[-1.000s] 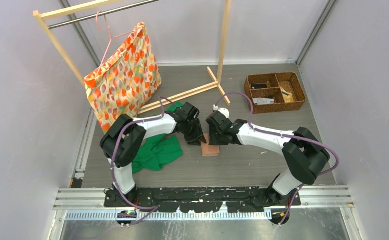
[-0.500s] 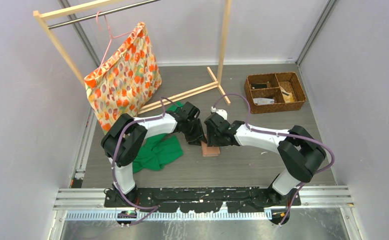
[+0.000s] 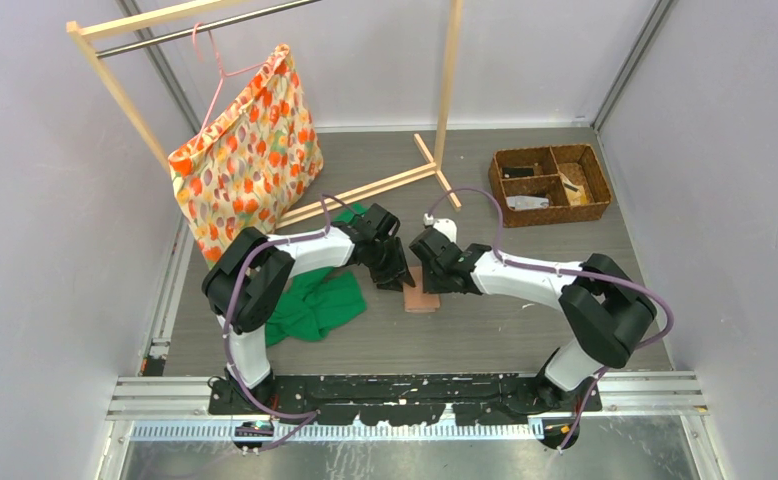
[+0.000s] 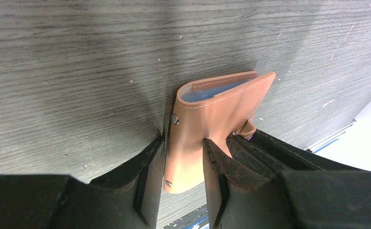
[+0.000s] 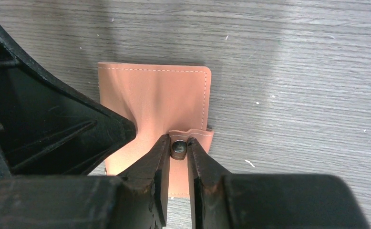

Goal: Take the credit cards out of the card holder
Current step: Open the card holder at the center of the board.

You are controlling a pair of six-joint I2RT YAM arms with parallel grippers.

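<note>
The left gripper has the card holder by its folded edge, so it should grip the card holder's open edge (image 5: 205,102) by the snap tab and raise the cover.
The salmon-pink card holder (image 3: 423,298) lies on the grey table between my two grippers. In the left wrist view the card holder (image 4: 217,109) sits folded, with a pale blue-grey lining showing at its far edge. My left gripper (image 4: 183,160) is shut on its near edge. In the right wrist view the card holder (image 5: 159,95) lies flat, and my right gripper (image 5: 178,147) pinches the snap tab (image 5: 200,136) with both fingers against the dark snap button. The left gripper (image 3: 397,278) and the right gripper (image 3: 435,280) nearly meet. The credit cards are hidden.
A crumpled green cloth (image 3: 315,300) lies left of the holder under the left arm. A brown wicker basket (image 3: 550,185) with small items stands at the back right. A wooden rack (image 3: 445,90) carries an orange patterned bag (image 3: 245,150) at the back left.
The right gripper has shifted slightly left over the holder and its fingers have closed onto the snap tab. The left gripper keeps its hold and has not moved.
</note>
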